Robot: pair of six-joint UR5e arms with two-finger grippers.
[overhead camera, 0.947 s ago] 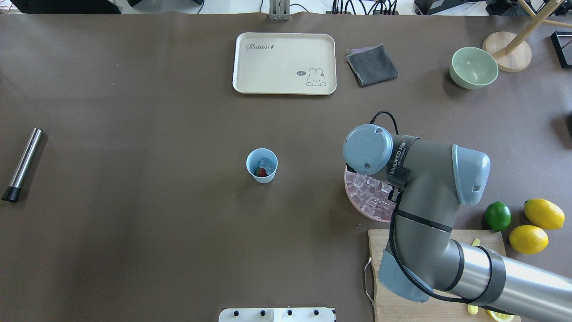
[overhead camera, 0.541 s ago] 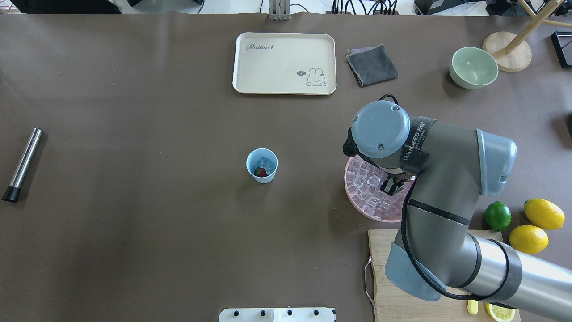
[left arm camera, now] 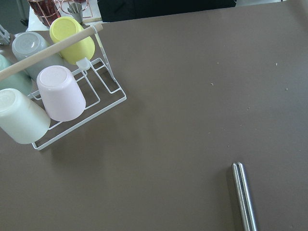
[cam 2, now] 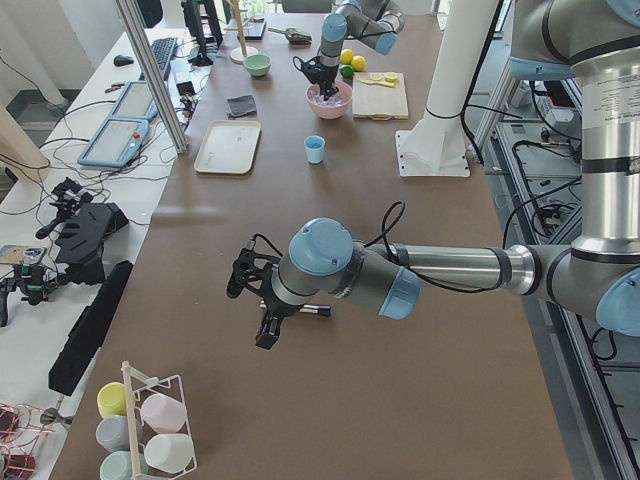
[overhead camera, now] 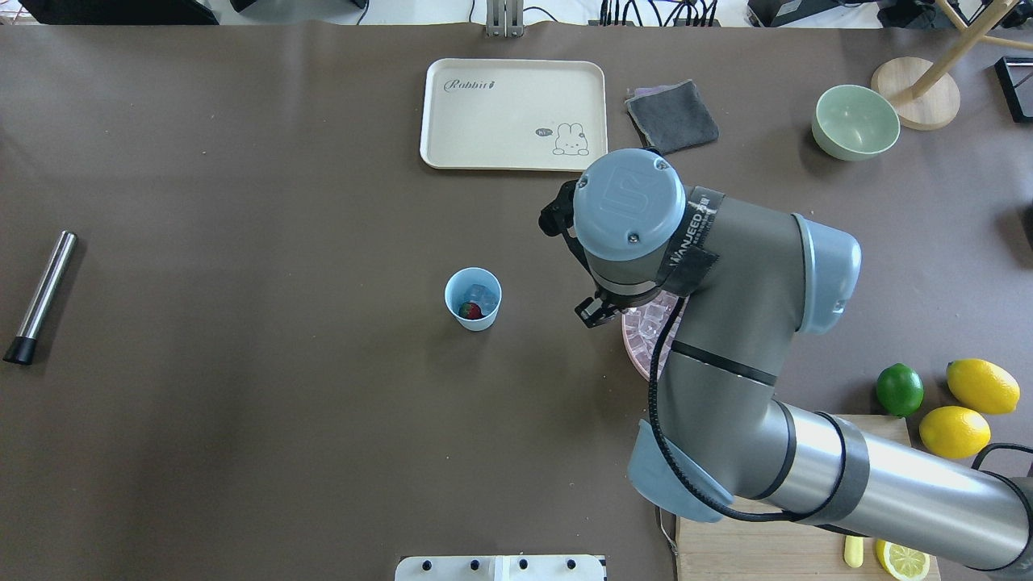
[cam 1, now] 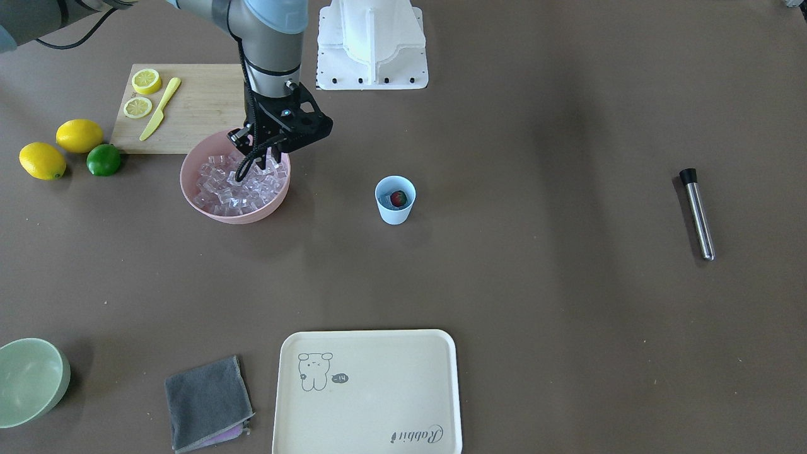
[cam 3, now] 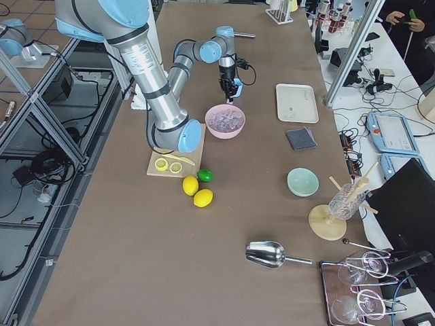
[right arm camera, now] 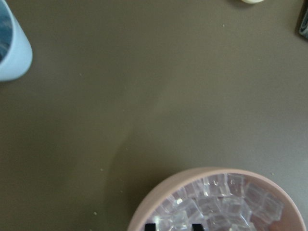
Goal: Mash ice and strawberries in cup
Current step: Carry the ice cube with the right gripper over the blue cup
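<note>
My right gripper is going to release the ice cube on top of the strawberry in the pale blue cup [cam 1: 397, 193] [right arm camera: 4, 41].
The pale blue cup [overhead camera: 473, 300] stands mid-table with a red strawberry [overhead camera: 470, 310] and ice [overhead camera: 482, 291] inside; it also shows from the front [cam 1: 395, 200]. More ice cubes [cam 1: 230, 186] fill the pink bowl [cam 1: 208, 211]. My right gripper [cam 1: 246, 170] hangs over the bowl's cup-side rim, raised, its fingers a narrow gap apart and shut on what looks like a clear ice cube [right arm camera: 173, 222]. My left gripper [cam 2: 252, 300] hovers over the far left table end near the metal muddler [overhead camera: 40, 294]; whether it is open or shut I cannot tell.
At the back of the table lie a cream tray [overhead camera: 512, 113], a grey cloth [overhead camera: 671, 117] and a green bowl [overhead camera: 855, 121]. A lime [overhead camera: 899, 389], lemons [overhead camera: 982, 386] and a cutting board [cam 1: 189, 107] sit beside the pink bowl. A cup rack [left arm camera: 57, 91] stands past the muddler.
My right arm dipped its gripper into the pink bowl, then rose and swung left toward the cup. Cup, strawberry and muddler have not moved.
</note>
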